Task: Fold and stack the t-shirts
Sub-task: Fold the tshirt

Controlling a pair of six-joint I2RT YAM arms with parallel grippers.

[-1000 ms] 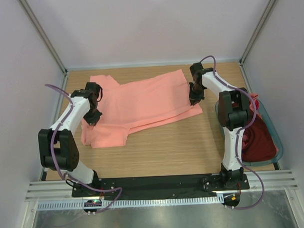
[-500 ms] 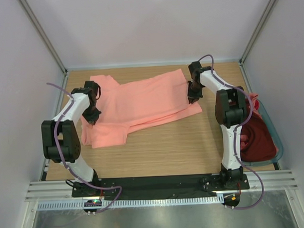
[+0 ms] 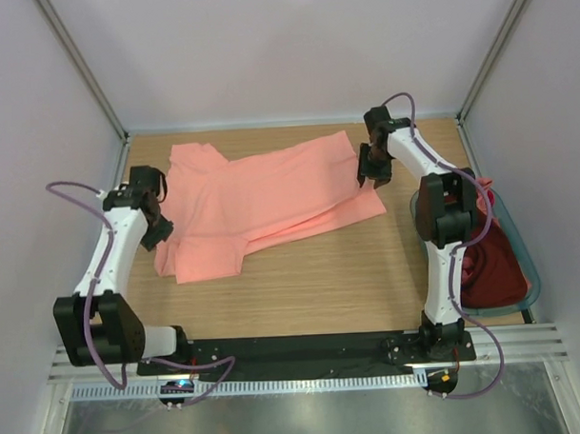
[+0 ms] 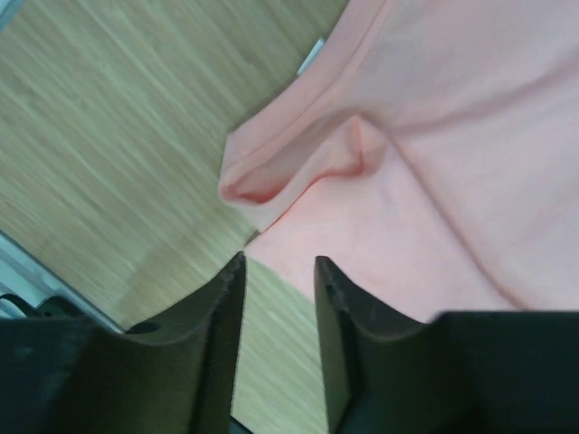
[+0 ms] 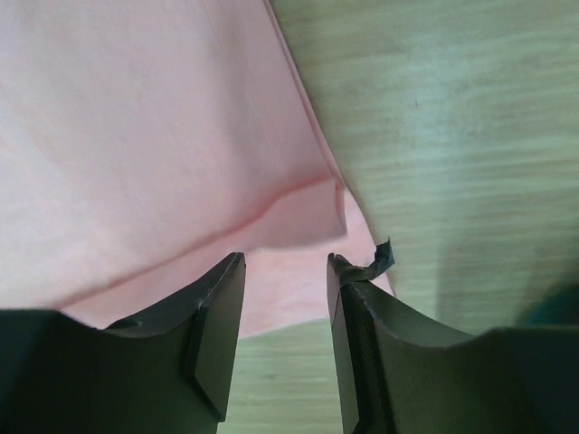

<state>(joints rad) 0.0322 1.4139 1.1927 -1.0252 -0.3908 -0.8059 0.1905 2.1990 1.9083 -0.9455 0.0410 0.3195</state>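
The flap of the salmon-pink t-shirt hangs down past the t-shirt's folded lower edge, so my left gripper should pinch the flap's loose corner (image 3: 179,280) and lift it up over the t-shirt.
A salmon-pink t-shirt (image 3: 261,201) lies partly folded on the wooden table, its lower edge doubled over. My left gripper (image 3: 159,231) hovers at the shirt's left edge, open and holding nothing. In the left wrist view the left gripper (image 4: 279,264) frames bare wood just below a puckered sleeve fold (image 4: 298,172). My right gripper (image 3: 370,179) is open over the shirt's right corner. Seen from the right wrist, the right gripper (image 5: 285,262) has a cloth corner (image 5: 298,217) under its empty gap. A dark maroon t-shirt (image 3: 494,262) lies bunched in the basket.
The grey-teal basket (image 3: 515,230) sits at the table's right edge beside the right arm's base. Pale walls and metal posts enclose the table on three sides. Bare wood (image 3: 311,283) lies between the shirt and the arm bases.
Both grippers have opened and let go of the pink shirt. The left arm has swung out to the left, off the cloth. The right gripper has drawn slightly back and up.
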